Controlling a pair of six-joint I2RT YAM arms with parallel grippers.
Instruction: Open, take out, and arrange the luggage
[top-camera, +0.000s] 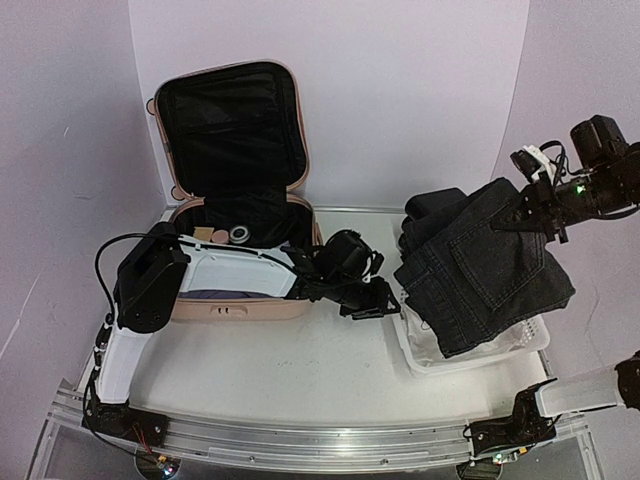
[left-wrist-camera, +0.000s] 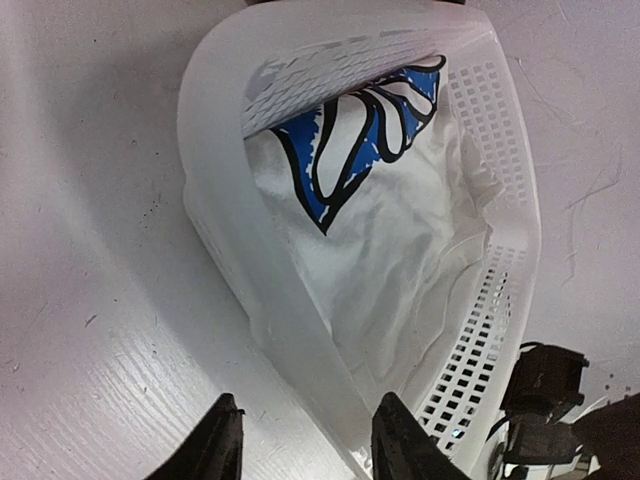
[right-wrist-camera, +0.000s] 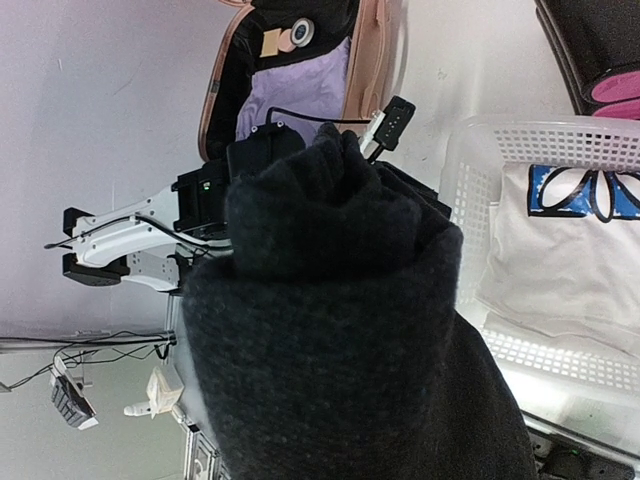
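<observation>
I need to use my right gripper to lay the dark jeans, which now hang over the basket, down on top of the white T-shirt inside the white basket (top-camera: 428, 335) (right-wrist-camera: 520, 265).
The pale pink luggage (top-camera: 240, 310) stands open at the back left, its black-lined lid (top-camera: 230, 125) upright. It also shows in the right wrist view (right-wrist-camera: 375, 50), with a lilac garment (right-wrist-camera: 300, 90) and small round and tan items inside. My left gripper (top-camera: 378, 298) is open and empty, low beside the left rim of the white basket (left-wrist-camera: 215, 190). My right gripper (top-camera: 530, 205) is raised at the right, shut on dark jeans (top-camera: 490, 270) that hang over the basket. In the right wrist view the jeans (right-wrist-camera: 340, 330) hide the fingers.
The white perforated basket (top-camera: 420, 350) sits at the right with a white T-shirt with a blue print (left-wrist-camera: 390, 240) in it. A black-and-pink drawer box (right-wrist-camera: 600, 50) stands behind the basket. My left arm lies across the suitcase's front.
</observation>
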